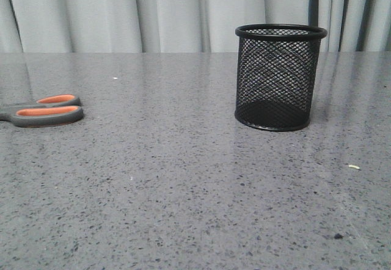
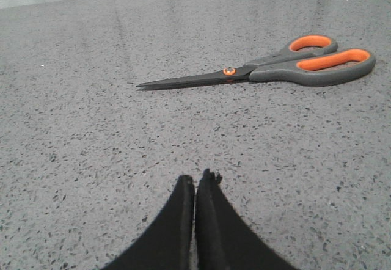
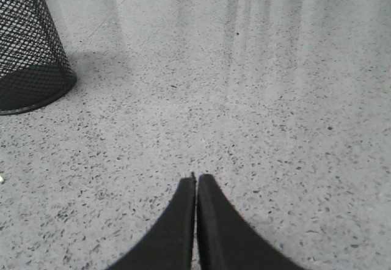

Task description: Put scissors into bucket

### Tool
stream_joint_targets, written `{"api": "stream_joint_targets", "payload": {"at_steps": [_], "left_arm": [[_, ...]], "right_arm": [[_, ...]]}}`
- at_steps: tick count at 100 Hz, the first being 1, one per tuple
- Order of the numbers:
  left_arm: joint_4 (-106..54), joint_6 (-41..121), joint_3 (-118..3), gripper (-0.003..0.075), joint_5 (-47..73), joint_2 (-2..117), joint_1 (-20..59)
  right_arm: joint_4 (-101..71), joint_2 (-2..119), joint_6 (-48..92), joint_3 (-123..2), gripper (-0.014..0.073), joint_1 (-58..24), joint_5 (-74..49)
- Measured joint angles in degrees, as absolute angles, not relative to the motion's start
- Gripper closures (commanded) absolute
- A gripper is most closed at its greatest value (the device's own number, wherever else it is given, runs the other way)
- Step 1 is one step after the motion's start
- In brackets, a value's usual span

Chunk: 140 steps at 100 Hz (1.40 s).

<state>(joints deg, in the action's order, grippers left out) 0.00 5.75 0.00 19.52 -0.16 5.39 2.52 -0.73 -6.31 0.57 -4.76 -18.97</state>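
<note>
Both grey handles of the scissors (image 1: pixel 8 113) (image 2: pixel 264 67) will be gripped by my left gripper where they meet, between the orange finger holes and the blades.
The scissors (image 1: pixel 44 111) lie flat at the table's left edge in the front view, only the grey and orange handles showing. The left wrist view shows the whole scissors (image 2: pixel 269 69), blades closed. My left gripper (image 2: pixel 195 178) is shut and empty, over bare table short of the scissors. The black mesh bucket (image 1: pixel 278 77) stands upright at centre right. Its base also shows in the right wrist view (image 3: pixel 27 56). My right gripper (image 3: pixel 196 177) is shut and empty, over bare table, well apart from the bucket. Neither gripper shows in the front view.
The grey speckled table (image 1: pixel 183 184) runs back to a pale curtain (image 1: pixel 153 10). A small pale scrap (image 1: pixel 354 167) lies at the right, and a dark speck (image 1: pixel 338 236) near the front right.
</note>
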Motion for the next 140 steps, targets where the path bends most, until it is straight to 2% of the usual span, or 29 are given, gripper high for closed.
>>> {"api": "stream_joint_targets", "payload": {"at_steps": [32, 48, 63, 72, 84, 94, 105, 112, 117, 120, 121, 122, 127, 129, 134, 140], "left_arm": [[0.00, 5.75, 0.00, 0.0740, 19.52, -0.16, 5.39], [6.70, 5.86, 0.00, 0.0740, 17.62, -0.16, 5.39], [6.23, 5.72, 0.00, 0.0740, 4.31, -0.16, 5.39], [0.00, 3.38, 0.00, 0.0740, -4.98, -0.16, 5.39], [-16.65, -3.51, 0.00, 0.0740, -12.90, -0.16, 5.39], [-31.93, -5.54, 0.00, 0.0739, -13.19, -0.16, 5.39], [-38.28, -6.21, 0.00, 0.0734, -9.62, -0.16, 5.39], [-38.50, -6.21, -0.17, 0.0659, -6.45, -0.16, 5.39], [-35.81, -5.84, -1.06, 0.0547, -3.74, -0.16, 5.39], [-32.42, -5.33, -2.39, 0.0448, -1.91, -0.16, 5.39], [-31.64, -5.26, -2.73, 0.0448, -1.03, -0.16, 5.39], [-30.07, -5.24, -3.09, 0.0390, -0.58, -0.16, 5.39], [-24.83, -4.73, -6.45, 0.0283, 2.00, 0.00, 5.39], [-23.01, -4.72, -7.37, 0.0255, 2.79, 0.11, 5.39], [-19.98, -4.50, -11.13, 0.0239, 4.41, 1.43, 5.39], [-18.21, -4.26, -14.80, 0.0255, 7.31, 4.46, 5.39]], "right_arm": [[2.52, -0.73, -6.31, 0.57, 0.0638, -4.76, -17.12], [-0.98, -0.73, -6.31, 0.57, 0.0638, -4.76, -3.64], [-3.57, -0.73, -6.31, 0.57, 0.0638, -4.76, 8.55], [-6.55, -0.73, -6.31, 0.57, 0.0638, -4.76, 9.71], [-10.53, -0.73, -6.31, 0.57, 0.0638, -4.76, 8.43], [-11.70, -0.73, -6.31, 0.57, 0.0638, -4.76, 8.30], [-12.09, -0.73, -6.31, -1.13, 0.0628, -4.76, 4.93], [-12.09, -0.73, -6.31, -3.93, 0.0563, -4.76, -0.58], [-11.97, -0.54, -6.31, -6.56, 0.0475, -4.76, -5.48], [-11.84, -0.07, -6.31, -8.54, 0.0397, -4.76, -7.76], [-11.83, 0.09, -6.31, -8.93, 0.0380, -4.76, -8.32], [-11.83, 0.47, -6.31, -9.68, 0.0363, -4.76, -9.40], [-11.69, 2.22, -6.31, -12.17, 0.0236, -4.76, -12.77], [-11.61, 3.12, -6.31, -13.17, 0.0209, -4.76, -14.04], [-11.56, 5.49, -6.31, -15.31, 0.0134, -4.76, -16.65], [-11.47, 8.40, -6.31, -17.55, 0.0118, -4.76, -19.30]]}}
